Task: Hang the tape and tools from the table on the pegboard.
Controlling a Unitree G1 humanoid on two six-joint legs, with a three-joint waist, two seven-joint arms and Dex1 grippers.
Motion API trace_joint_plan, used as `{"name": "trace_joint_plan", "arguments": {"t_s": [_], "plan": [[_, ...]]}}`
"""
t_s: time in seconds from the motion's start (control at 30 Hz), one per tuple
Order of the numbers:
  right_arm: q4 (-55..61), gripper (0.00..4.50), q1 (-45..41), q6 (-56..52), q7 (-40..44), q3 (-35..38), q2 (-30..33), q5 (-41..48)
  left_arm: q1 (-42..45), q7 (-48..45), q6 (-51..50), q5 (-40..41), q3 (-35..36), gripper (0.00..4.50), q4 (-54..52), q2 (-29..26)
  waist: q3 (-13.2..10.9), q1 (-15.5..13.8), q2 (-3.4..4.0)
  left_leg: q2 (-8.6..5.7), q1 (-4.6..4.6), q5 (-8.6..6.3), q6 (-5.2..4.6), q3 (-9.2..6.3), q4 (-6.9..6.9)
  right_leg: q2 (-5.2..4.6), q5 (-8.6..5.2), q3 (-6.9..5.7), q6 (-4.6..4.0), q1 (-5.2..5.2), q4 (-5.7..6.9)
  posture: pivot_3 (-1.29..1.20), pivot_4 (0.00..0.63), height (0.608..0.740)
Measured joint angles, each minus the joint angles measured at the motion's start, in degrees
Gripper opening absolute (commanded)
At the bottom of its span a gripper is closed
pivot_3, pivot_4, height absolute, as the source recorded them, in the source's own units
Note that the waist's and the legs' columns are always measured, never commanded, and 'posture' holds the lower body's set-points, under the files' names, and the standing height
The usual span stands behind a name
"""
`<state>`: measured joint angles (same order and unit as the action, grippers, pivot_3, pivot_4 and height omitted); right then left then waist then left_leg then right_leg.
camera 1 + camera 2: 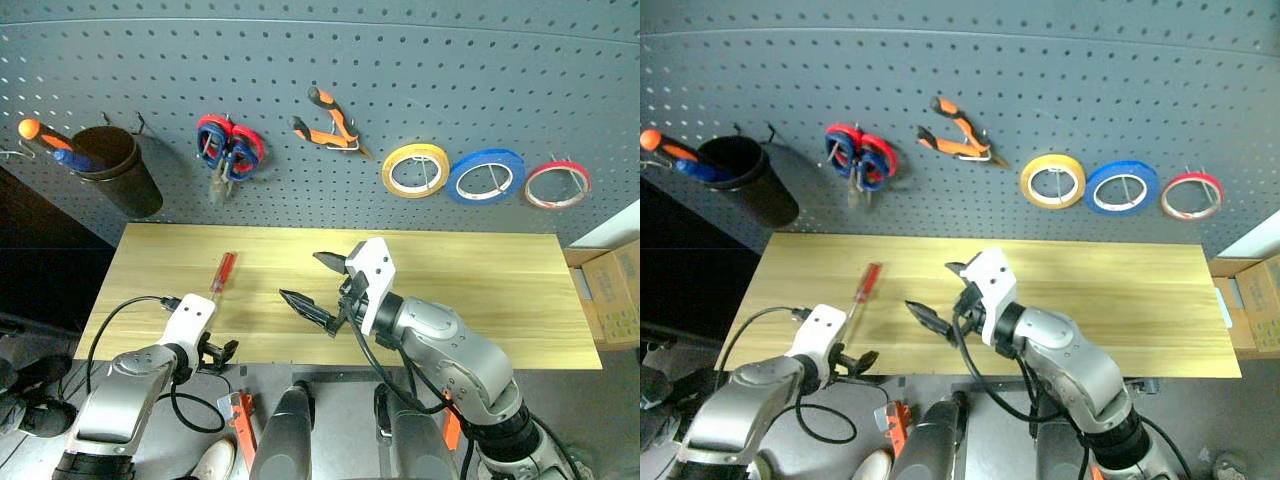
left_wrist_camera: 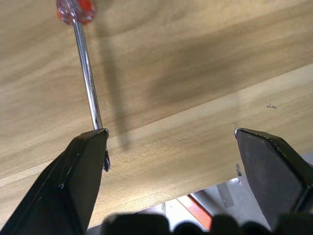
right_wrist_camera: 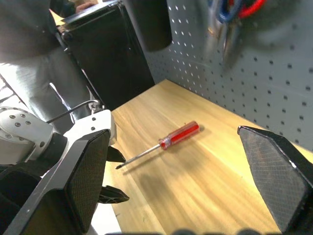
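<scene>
Next, I close my left gripper at the middle of the red handle (image 1: 224,271) of the screwdriver.
A slim red-handled screwdriver (image 1: 222,272) lies on the light wooden table (image 1: 480,290), left of middle, its tip toward the front edge. My left gripper (image 1: 219,352) hangs open at the front edge. In the left wrist view the steel shaft (image 2: 88,73) ends beside one finger (image 2: 78,166). My right gripper (image 1: 300,276) hovers open over the table's middle and faces the screwdriver (image 3: 178,135). On the pegboard (image 1: 400,60) hang the orange-and-black pliers (image 1: 330,125) and the red tape (image 1: 557,185).
Also on the pegboard are a black cup (image 1: 118,168) holding an orange-topped screwdriver, red-and-blue scissors (image 1: 230,148), a yellow roll (image 1: 415,170) and a blue roll (image 1: 486,176). A cardboard box (image 1: 615,290) stands right of the table. A person's legs (image 3: 29,54) and a dark cabinet (image 3: 112,49) are at its left end.
</scene>
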<state>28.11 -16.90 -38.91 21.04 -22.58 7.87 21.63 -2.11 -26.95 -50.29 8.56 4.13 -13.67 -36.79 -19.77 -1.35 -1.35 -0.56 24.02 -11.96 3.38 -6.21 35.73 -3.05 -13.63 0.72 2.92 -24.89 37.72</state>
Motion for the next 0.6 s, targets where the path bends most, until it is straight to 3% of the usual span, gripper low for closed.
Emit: {"name": "trace_joint_plan", "arguments": {"t_s": [0.13,0.6], "plan": [[0.6,4.5,0.6,-0.9,-0.1,0.1,0.0,0.0,1.8,-0.3,1.2,0.0,0.0,4.45,2.4,0.0,-0.7,0.0,-0.03,0.12,0.33,0.0,0.0,-0.01,0.02,0.02,0.01,0.0,0.0,-0.42,0.15,0.16,0.422,0.74],[1.1,4.5,-0.6,-2.1,0.1,3.0,-0.1,1.3,12.9,-1.1,7.6,-1.8,-0.1,4.45,13.9,-0.1,-1.2,0.1,0.04,0.12,0.44,-0.01,0.05,0.02,0.0,0.2,0.01,-0.02,0.01,-0.5,0.06,0.14,0.399,0.74]]}}
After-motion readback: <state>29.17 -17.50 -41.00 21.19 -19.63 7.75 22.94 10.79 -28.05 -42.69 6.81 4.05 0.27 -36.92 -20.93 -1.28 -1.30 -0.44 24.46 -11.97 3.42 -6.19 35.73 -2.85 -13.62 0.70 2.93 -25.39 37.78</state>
